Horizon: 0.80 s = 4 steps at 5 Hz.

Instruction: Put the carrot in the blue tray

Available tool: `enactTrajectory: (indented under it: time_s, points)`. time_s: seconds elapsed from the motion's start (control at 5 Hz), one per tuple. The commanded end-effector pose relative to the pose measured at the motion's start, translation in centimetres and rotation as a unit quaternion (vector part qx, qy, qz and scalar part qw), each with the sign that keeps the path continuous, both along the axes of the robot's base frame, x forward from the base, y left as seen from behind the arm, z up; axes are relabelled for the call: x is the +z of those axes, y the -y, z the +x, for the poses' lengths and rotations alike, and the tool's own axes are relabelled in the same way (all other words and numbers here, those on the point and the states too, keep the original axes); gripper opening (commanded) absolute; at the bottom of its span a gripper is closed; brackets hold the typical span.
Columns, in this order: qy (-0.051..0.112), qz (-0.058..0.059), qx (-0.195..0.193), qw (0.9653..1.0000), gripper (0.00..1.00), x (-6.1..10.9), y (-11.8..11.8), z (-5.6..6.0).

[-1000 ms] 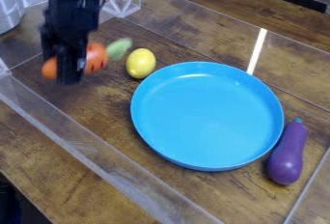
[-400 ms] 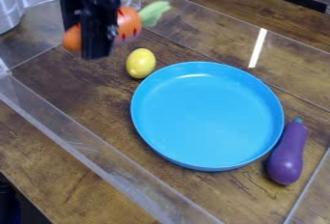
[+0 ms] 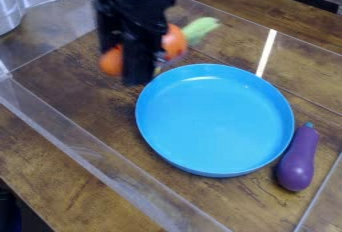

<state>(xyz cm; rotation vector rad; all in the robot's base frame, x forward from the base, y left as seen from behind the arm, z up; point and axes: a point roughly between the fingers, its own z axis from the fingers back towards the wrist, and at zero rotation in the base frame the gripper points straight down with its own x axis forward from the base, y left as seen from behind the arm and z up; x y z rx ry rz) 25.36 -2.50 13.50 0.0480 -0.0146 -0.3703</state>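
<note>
The carrot will be released near the edge of the blue tray [image 3: 191,129], on the clear plastic side.
My black gripper [image 3: 138,54] hangs pointing down over the table, just left of the blue tray's [image 3: 221,126] upper left rim. It is shut on the orange carrot [image 3: 171,43], which lies crosswise in the fingers. The carrot's orange body shows on both sides of the fingers, and its light green leaves [image 3: 201,27] stick out to the upper right. The carrot is off the table. The round blue tray lies flat with nothing in it.
A purple eggplant [image 3: 299,158] lies at the tray's right edge. A clear plastic wall [image 3: 80,141] runs along the front left. A white strip [image 3: 266,52] lies behind the tray. The lemon is hidden behind my gripper.
My gripper has carried the carrot up off the table and to the right, toward the blue tray. It now covers the yellow lemon that showed before.
</note>
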Motion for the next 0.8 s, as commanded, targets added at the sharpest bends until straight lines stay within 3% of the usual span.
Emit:
enactTrajectory:
  time_s: [0.0, 0.2, 0.6]
  points:
    - [0.031, -0.007, -0.014, 0.9994, 0.00, 1.2, 2.3, 1.1]
    - [0.031, -0.010, -0.016, 0.9993, 0.00, 0.7, 3.4, 1.7]
    - [0.029, -0.014, 0.005, 0.9995, 0.00, 0.1, 2.3, 2.6]
